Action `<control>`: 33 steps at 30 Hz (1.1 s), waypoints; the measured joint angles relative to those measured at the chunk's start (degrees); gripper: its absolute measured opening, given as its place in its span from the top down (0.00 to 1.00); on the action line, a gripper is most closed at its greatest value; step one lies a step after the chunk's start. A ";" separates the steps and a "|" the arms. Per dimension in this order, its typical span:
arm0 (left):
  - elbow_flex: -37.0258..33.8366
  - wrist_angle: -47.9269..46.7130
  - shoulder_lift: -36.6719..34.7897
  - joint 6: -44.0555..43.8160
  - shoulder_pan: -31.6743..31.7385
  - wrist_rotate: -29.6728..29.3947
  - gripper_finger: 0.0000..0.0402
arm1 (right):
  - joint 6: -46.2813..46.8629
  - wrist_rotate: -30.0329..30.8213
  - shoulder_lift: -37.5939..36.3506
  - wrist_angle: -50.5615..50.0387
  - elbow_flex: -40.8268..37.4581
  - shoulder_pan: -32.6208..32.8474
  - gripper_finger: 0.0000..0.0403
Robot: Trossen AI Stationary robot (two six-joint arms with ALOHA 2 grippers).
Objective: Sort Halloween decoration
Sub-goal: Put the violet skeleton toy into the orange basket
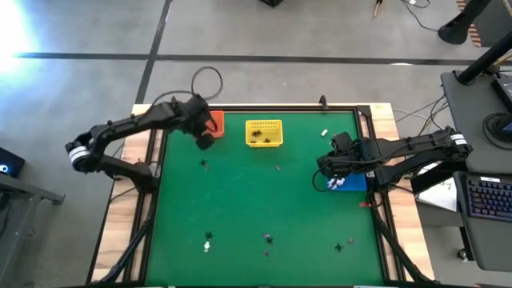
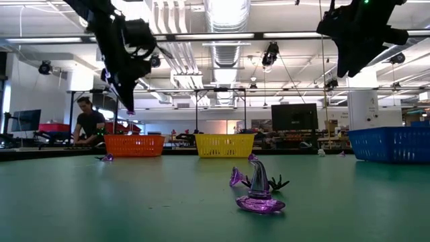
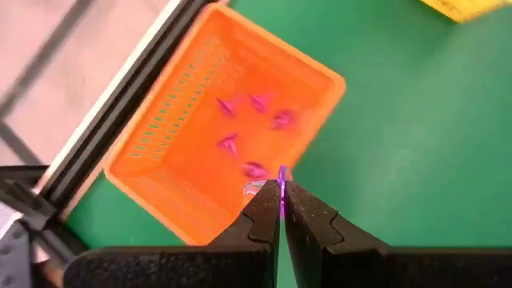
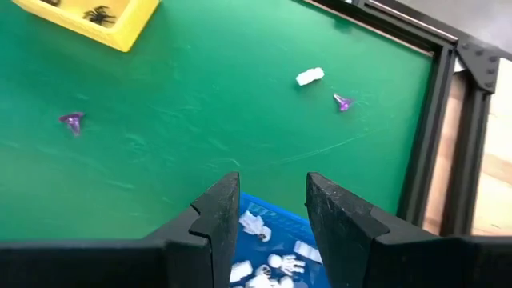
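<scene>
My left gripper will let go of the small purple trinket beside the other purple trinkets in the orange basket [image 1: 209, 128] [image 3: 255, 171].
My left gripper [image 3: 282, 198] hangs shut on a small purple trinket [image 3: 282, 181] just above the near rim of the orange basket [image 3: 200, 96], which holds several purple trinkets [image 3: 258, 102]. My right gripper [image 4: 272, 200] stands open over the blue basket [image 4: 268, 240], with nothing between its fingers; white trinkets [image 4: 276, 262] lie in that basket. More trinkets lie loose on the green table [image 1: 240, 200]: a purple witch hat [image 2: 259, 191], a white piece [image 4: 310, 77] and purple ones [image 4: 73, 121]. My left gripper pinches the purple trinket between its two fingertips [image 3: 268, 200]; only a thin purple sliver [image 3: 282, 178] shows in the slit between them. The fingers slant down from above. The trinket is lifted clear of table and basket.
The yellow basket [image 1: 264, 133] with black spiders stands at the far middle, between the orange basket [image 1: 214, 122] and the blue one [image 1: 350, 182]. Black frame rails [image 1: 152, 184] edge the table. A person [image 2: 86, 121] stands in the room beyond.
</scene>
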 joint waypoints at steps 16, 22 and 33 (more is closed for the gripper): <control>0.00 4.50 7.83 12.31 10.59 9.09 1.00 | 0.76 -0.45 0.00 7.71 0.00 0.00 0.66; 0.00 5.17 10.83 13.10 10.67 9.09 1.00 | 3.00 -0.45 0.01 7.77 0.00 0.00 0.66; 0.20 6.36 12.28 16.12 10.79 9.72 0.98 | 6.98 -0.43 0.02 7.77 0.00 0.00 0.66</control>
